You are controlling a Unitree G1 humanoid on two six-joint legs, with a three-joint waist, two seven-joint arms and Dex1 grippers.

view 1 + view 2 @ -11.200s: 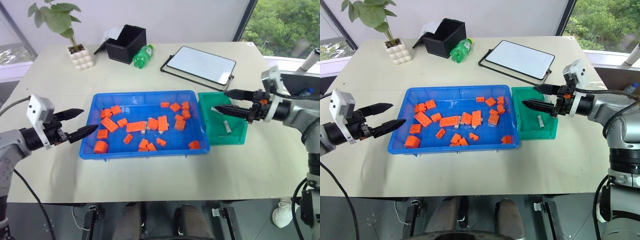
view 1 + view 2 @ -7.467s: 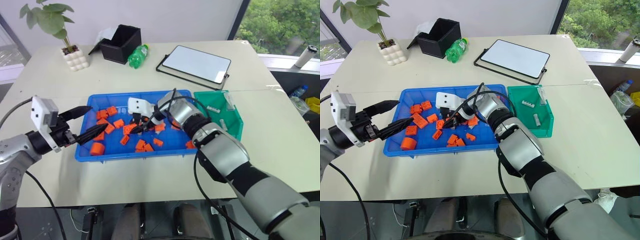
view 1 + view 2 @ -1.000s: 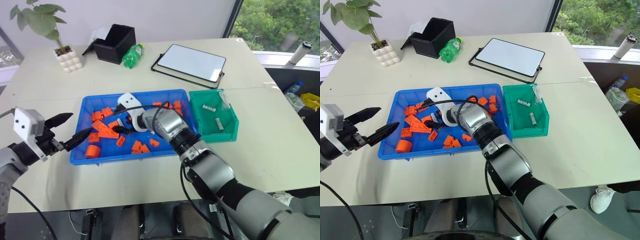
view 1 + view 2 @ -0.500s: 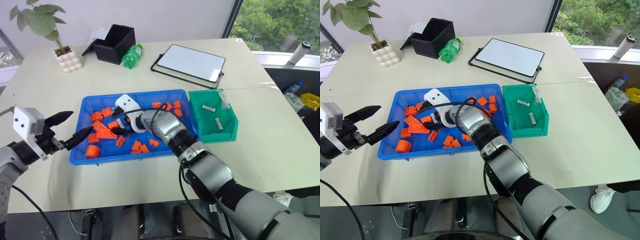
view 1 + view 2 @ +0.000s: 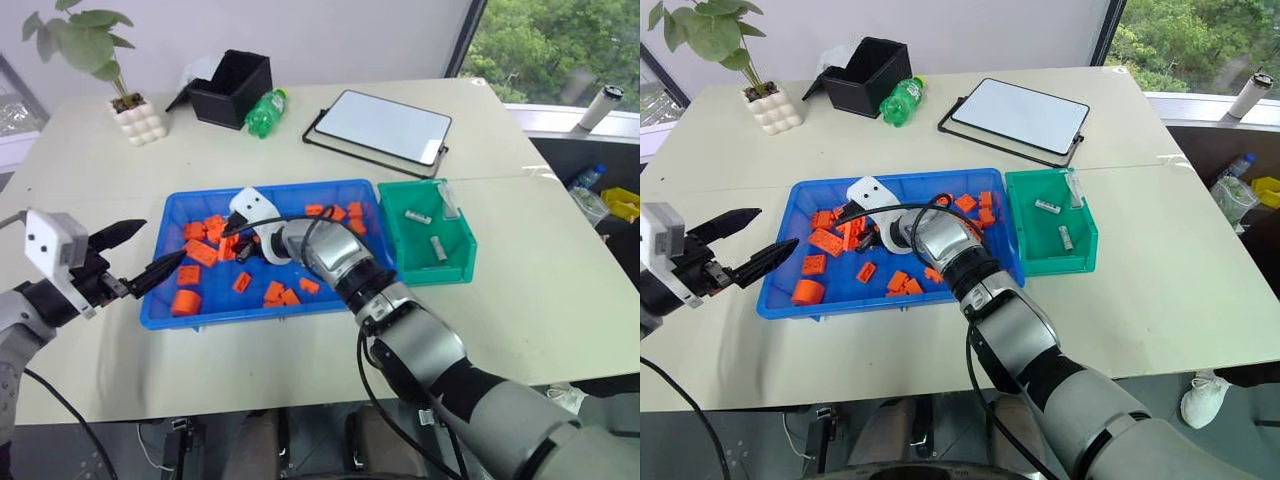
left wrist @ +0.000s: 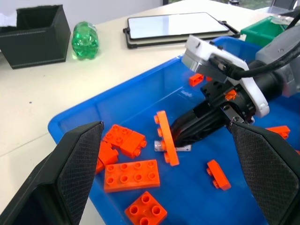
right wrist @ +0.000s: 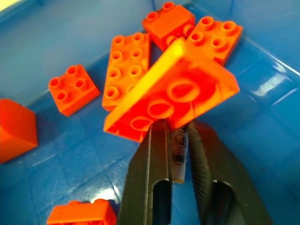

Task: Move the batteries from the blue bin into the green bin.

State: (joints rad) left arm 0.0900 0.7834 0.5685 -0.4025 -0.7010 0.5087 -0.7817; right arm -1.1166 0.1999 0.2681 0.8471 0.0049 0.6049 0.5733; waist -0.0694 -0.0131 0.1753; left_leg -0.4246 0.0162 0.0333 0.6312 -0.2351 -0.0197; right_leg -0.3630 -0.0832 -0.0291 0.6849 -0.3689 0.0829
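Observation:
The flat orange block is tilting over the battery at my right gripper's fingertips, so I will open, leave the block aside and pick up the battery alone (image 7: 179, 157).
The blue bin (image 5: 290, 312) lies in the middle of the table, with several orange blocks (image 5: 200, 252) in it. My right gripper (image 7: 174, 127) reaches low into its left half and is shut on the edge of a flat orange block, with a small silver battery (image 7: 179, 157) lying beneath. The flat orange block (image 7: 176, 96) leans tilted over the fingertips. In the left wrist view the battery (image 6: 182, 148) lies level beside that upended block (image 6: 167, 138). The green bin (image 5: 455, 270) adjoins the blue bin's right side and holds two batteries (image 5: 436, 247). My left gripper (image 5: 163, 242) hangs open just outside the blue bin's left rim, holding nothing.
At the back of the table stand a black box (image 5: 232, 85), a lying green bottle (image 5: 262, 108), a white tablet in a black frame (image 5: 378, 125) and a potted plant (image 5: 125, 100). Bare tabletop lies in front of both bins.
My right gripper's fingers have closed on the flat orange block above the battery, and the block has tipped up on edge. The left arm has stayed put.

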